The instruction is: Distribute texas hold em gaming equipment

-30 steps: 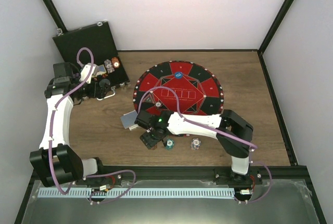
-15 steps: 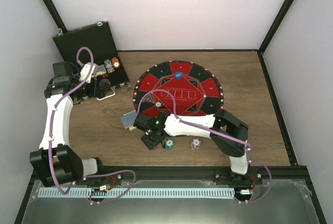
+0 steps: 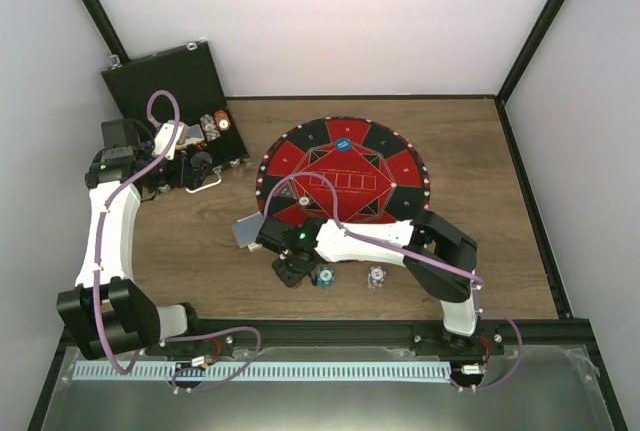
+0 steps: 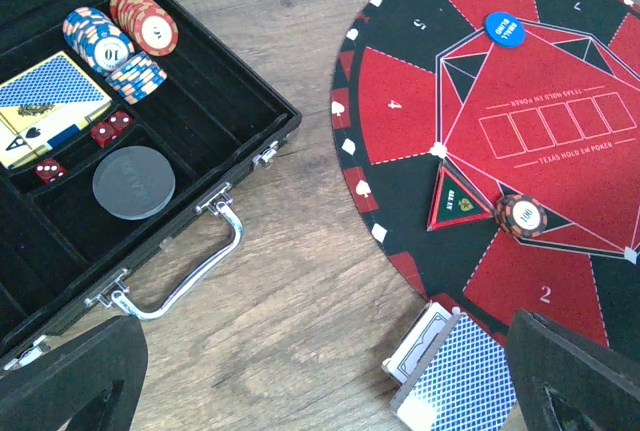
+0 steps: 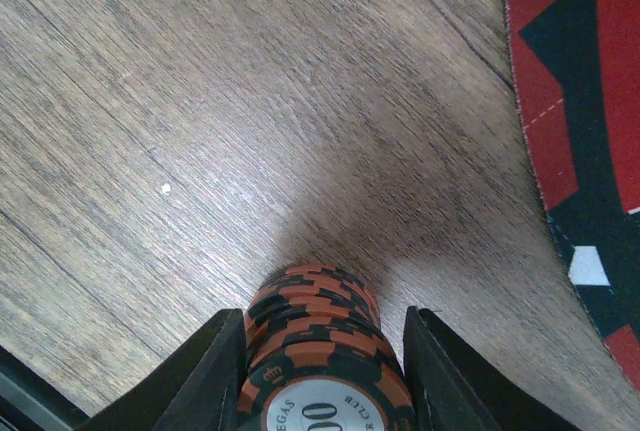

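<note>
The robot's right gripper should release the top brown chip against the near side of the blue marker disc [image 3: 343, 156].
A stack of brown chips [image 5: 322, 351] stands on the wood, and my right gripper [image 3: 290, 272] is shut on it, one finger [image 5: 205, 386] against each side. Just right of it stand a teal chip stack [image 3: 325, 276] and a white chip stack [image 3: 376, 276]. A blue-backed deck of cards [image 4: 455, 371] lies at the mat's near-left edge. On the mat sit a blue marker disc [image 4: 506, 28] and one brown chip [image 4: 521, 215]. My left gripper [image 4: 330, 396] hangs open over bare wood between the case and the mat.
The black case [image 4: 255, 101] lies open at the back left, holding chip stacks [image 4: 120, 36], cards [image 4: 50, 101], red dice [image 4: 110, 129] and a grey disc [image 4: 133, 182]. The round red-and-black mat [image 3: 400, 166] fills the table's middle. Dark frame rails border the table.
My right gripper's jaws have narrowed onto the brown chip stack, and that arm drew slightly nearer and left. The left arm has not moved.
</note>
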`<state>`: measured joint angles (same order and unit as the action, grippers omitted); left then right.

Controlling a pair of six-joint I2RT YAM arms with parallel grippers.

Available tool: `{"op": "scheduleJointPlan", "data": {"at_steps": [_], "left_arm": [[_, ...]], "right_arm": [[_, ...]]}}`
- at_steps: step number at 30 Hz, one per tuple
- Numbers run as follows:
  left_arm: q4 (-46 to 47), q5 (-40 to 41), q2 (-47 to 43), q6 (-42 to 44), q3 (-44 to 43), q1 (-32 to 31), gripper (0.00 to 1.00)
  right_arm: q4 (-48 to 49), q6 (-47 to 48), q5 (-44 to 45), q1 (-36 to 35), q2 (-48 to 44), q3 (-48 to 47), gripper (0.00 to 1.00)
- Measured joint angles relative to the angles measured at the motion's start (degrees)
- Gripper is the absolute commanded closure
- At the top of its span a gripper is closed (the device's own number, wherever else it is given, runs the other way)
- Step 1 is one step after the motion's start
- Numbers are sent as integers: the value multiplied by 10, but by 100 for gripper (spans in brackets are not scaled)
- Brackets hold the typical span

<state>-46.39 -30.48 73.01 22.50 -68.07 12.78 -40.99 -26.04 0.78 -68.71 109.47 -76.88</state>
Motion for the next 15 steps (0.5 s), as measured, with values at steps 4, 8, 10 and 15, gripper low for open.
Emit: {"op": "scheduleJointPlan", "data": {"at_steps": [4,8,10,15], "left_arm": [[0,0,0,0,0,0,0],[0,0,0,0,0,0,0],[0,0,0,0,0,0,0],[0,0,0,0,0,0,0]], "right_arm": [[-3,0,0,0,0,-2,80],[-19,0,1,0,0,-12,81],[-31,0,4,0,0,-27,82],[-42,1,10,6,-3,-59,83]]}}
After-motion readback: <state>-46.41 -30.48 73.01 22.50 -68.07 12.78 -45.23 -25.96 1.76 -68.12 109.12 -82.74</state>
